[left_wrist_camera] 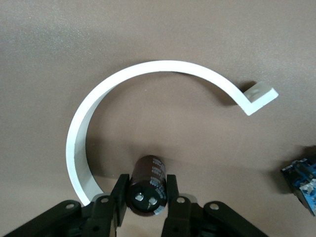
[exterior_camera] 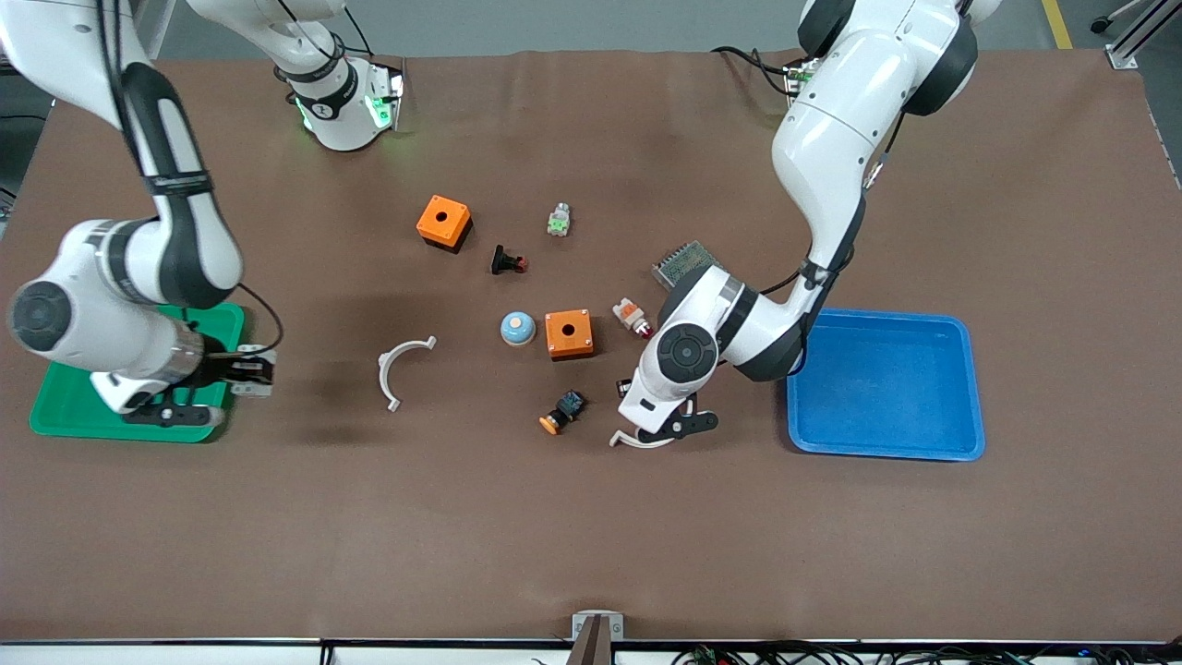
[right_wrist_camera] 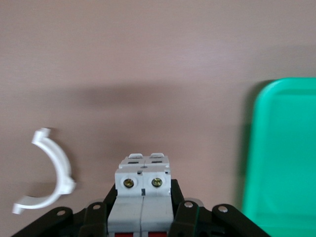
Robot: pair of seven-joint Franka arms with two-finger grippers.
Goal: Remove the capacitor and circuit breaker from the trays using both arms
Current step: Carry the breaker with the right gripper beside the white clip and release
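Note:
My right gripper has the breaker. It will let go of the breaker on the table (exterior_camera: 446,378) between the curved white clip and the blue dome.
The capacitor (left_wrist_camera: 146,186), a small dark cylinder, lies between the fingers of my left gripper (left_wrist_camera: 146,195), which is shut on it. It is inside the curve of a white C-shaped clip (left_wrist_camera: 98,103). In the front view my left gripper (exterior_camera: 667,432) is low over the table beside the blue tray (exterior_camera: 882,443), and the capacitor is hidden under the hand. My right gripper (right_wrist_camera: 143,207) is shut on the white-grey breaker (right_wrist_camera: 143,185). In the front view it (exterior_camera: 249,371) is at the edge of the green tray (exterior_camera: 65,416).
Two orange boxes (exterior_camera: 444,222) (exterior_camera: 569,333), a black push button (exterior_camera: 507,261), a blue dome (exterior_camera: 518,328), a white-orange part (exterior_camera: 633,316), a blue-black switch (exterior_camera: 563,411) and a mesh metal box (exterior_camera: 683,260) lie mid-table. Another white clip (exterior_camera: 404,368) lies toward the green tray.

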